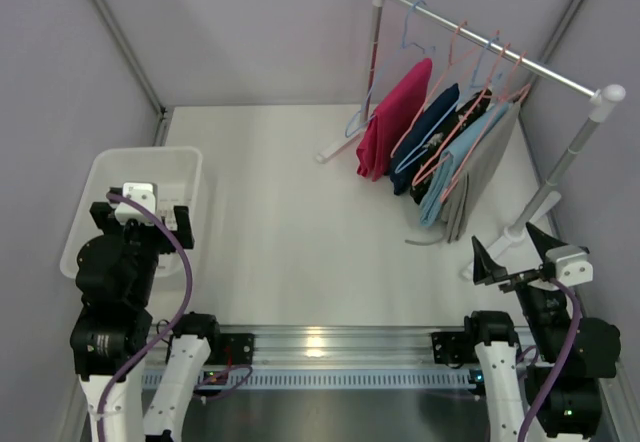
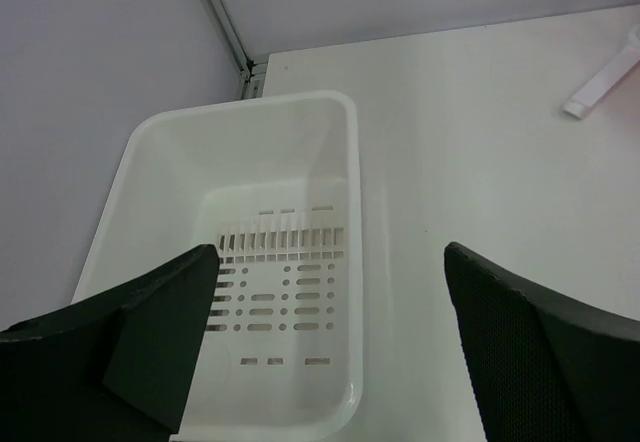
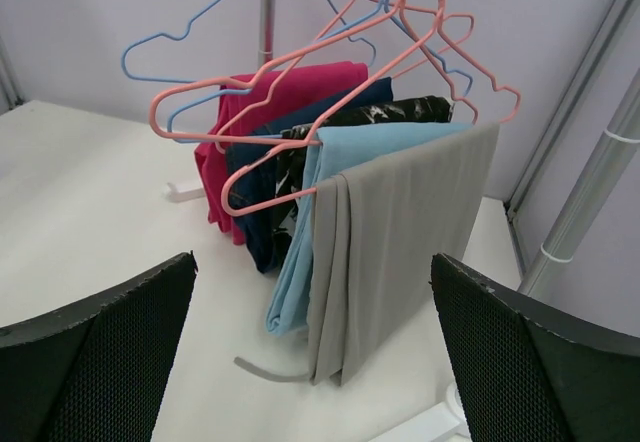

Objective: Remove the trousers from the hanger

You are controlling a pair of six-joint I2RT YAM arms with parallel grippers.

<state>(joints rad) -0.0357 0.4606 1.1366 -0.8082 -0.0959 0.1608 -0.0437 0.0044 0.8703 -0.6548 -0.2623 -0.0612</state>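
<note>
I need to close my right gripper on the near sloping side [image 1: 475, 152] [image 3: 335, 110] of the pink hanger that carries the light grey trousers.
The light grey trousers [image 3: 400, 252] [image 1: 492, 167] hang folded over a pink hanger [image 3: 262, 200] at the near end of the rail [image 1: 490, 47]. Their hem touches the table. The sky-blue trousers [image 3: 325, 197] [image 1: 452, 167] hang right behind them on another hanger. My right gripper [image 3: 312, 262] [image 1: 508, 247] is open and faces the grey pair from a short way off, touching nothing. Far to the left, my left gripper [image 2: 330, 257] [image 1: 142, 217] is open and empty above the near right corner of the white bin [image 2: 350, 162].
Magenta [image 1: 395, 117], navy [image 1: 425, 137] and black patterned [image 3: 400, 112] garments hang further along the rail, on blue and pink hangers. The rack's white post [image 1: 570, 157] and foot [image 1: 495, 247] stand beside my right gripper. Grey walls close in both sides.
</note>
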